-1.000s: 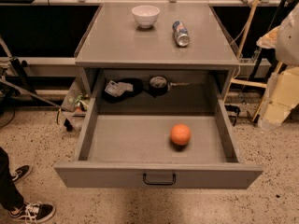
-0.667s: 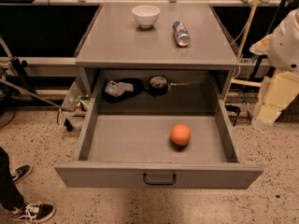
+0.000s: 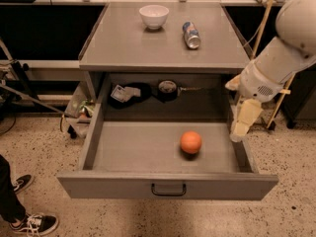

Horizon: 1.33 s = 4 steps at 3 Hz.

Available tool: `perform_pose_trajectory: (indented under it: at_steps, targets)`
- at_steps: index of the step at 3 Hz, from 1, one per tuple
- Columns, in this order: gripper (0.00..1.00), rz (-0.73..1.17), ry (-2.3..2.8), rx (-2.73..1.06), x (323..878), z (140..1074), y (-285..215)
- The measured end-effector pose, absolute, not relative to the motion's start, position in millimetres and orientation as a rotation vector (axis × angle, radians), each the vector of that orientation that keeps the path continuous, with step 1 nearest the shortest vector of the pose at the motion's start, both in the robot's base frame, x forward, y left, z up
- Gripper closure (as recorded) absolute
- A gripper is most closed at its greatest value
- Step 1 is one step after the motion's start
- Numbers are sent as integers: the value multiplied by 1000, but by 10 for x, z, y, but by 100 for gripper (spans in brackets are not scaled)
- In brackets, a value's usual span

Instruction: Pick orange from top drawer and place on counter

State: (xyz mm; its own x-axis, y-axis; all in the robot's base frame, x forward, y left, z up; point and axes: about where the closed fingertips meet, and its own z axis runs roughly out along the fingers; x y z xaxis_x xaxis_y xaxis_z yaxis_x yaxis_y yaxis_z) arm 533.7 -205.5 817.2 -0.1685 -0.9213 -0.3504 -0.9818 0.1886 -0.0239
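Observation:
Next, I close my gripper around the middle of the orange [image 3: 190,142] that lies in the open top drawer.
The orange [image 3: 190,142] lies on the floor of the open top drawer [image 3: 168,187], a little right of centre. The counter [image 3: 148,46] is the grey top above it. My gripper [image 3: 240,126] hangs down from the white arm that comes in from the upper right. It is over the drawer's right wall, to the right of the orange and apart from it. It holds nothing that I can see.
A white bowl [image 3: 154,16] and a can lying on its side [image 3: 191,35] are on the counter. A dark round object [image 3: 168,89] and a packet [image 3: 123,93] lie at the back under the counter. A person's shoes [image 3: 29,223] are at the lower left.
The arm has swung left and down from the right edge, bringing the gripper to the drawer's right wall. The orange has not moved.

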Motion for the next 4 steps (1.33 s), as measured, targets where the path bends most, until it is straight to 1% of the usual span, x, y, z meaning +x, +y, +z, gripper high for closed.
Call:
perform_pose_trajectory:
  at_steps: [1, 2, 3, 4]
  targets:
    - [0, 426, 2162, -1844, 5620, 7601, -1936]
    - [0, 476, 2117, -1886, 5720, 7170, -1761]
    - [0, 478, 2116, -1886, 5728, 7143, -1754]
    - [0, 521, 2111, -1882, 5732, 6962, -1685]
